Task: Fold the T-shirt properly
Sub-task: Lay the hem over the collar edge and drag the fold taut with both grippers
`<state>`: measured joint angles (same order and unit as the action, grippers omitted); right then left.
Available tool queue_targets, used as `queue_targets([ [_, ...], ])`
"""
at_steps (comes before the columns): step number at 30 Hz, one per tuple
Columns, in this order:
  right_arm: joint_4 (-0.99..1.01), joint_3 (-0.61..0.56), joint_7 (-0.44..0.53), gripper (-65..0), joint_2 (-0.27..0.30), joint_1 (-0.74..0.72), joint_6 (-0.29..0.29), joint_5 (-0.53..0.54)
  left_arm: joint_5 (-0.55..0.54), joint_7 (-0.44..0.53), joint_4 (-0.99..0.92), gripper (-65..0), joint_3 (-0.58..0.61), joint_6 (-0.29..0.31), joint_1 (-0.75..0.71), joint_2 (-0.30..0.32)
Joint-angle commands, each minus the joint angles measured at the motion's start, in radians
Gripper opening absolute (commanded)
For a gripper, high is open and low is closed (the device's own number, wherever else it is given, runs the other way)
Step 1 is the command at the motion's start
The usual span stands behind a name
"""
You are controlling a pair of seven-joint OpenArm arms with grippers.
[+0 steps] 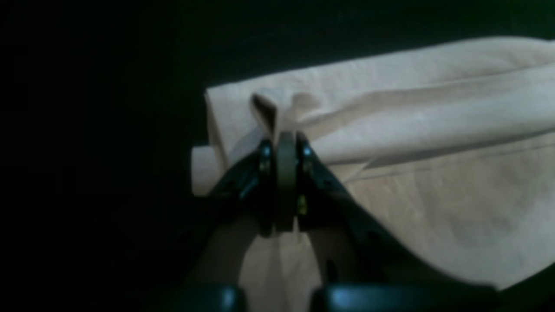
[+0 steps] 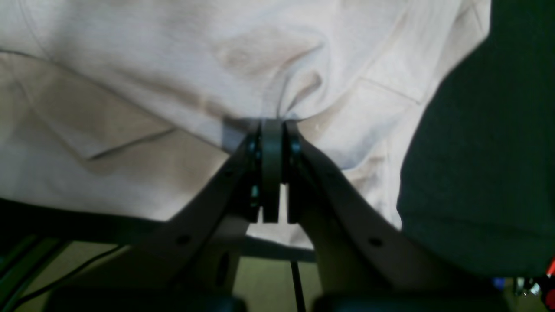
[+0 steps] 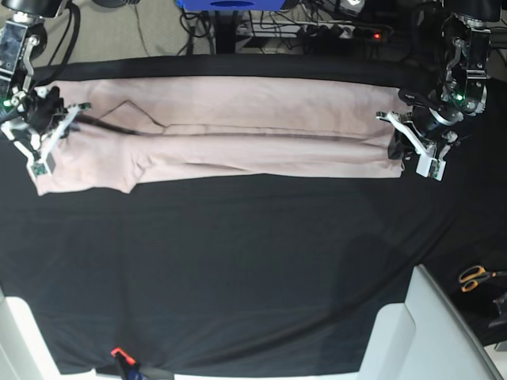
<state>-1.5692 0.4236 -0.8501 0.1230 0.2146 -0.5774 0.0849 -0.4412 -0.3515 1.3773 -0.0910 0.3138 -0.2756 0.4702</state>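
My right gripper should lay the bunched fold down on the T-shirt's near layer (image 3: 72, 119) (image 2: 276, 151), close to the end of the sleeve.
The pale pink T-shirt (image 3: 238, 127) lies stretched into a long folded band across the far part of the black table cloth (image 3: 238, 261). My left gripper (image 1: 286, 138) is shut on the shirt's end (image 1: 390, 143), at the right in the base view (image 3: 396, 145). My right gripper (image 2: 273, 123) is shut on a bunched fold of the shirt (image 2: 173, 65), at the left end in the base view (image 3: 67, 123). A sleeve shows near that end (image 3: 87, 170).
Scissors with orange handles (image 3: 475, 277) lie at the right edge. A white box (image 3: 420, 332) stands at the front right. Cables and a power strip (image 3: 341, 32) lie behind the table. The table's edge and floor show under the right wrist (image 2: 269, 268).
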Motion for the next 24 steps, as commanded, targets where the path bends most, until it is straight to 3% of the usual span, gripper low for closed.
queue_targets([
  [1, -0.023, 0.005, 0.012, -65.0, 0.014, -0.004, 0.003, 0.0, -0.005, 0.021, 0.015, -65.0, -0.01, -0.006, -0.003, 0.019],
  [24, -0.021, 0.005, 0.019, -65.0, -0.015, 0.041, 0.003, 0.0, -0.003, 0.021, -0.011, -65.0, -0.008, -0.008, -0.054, 0.012],
])
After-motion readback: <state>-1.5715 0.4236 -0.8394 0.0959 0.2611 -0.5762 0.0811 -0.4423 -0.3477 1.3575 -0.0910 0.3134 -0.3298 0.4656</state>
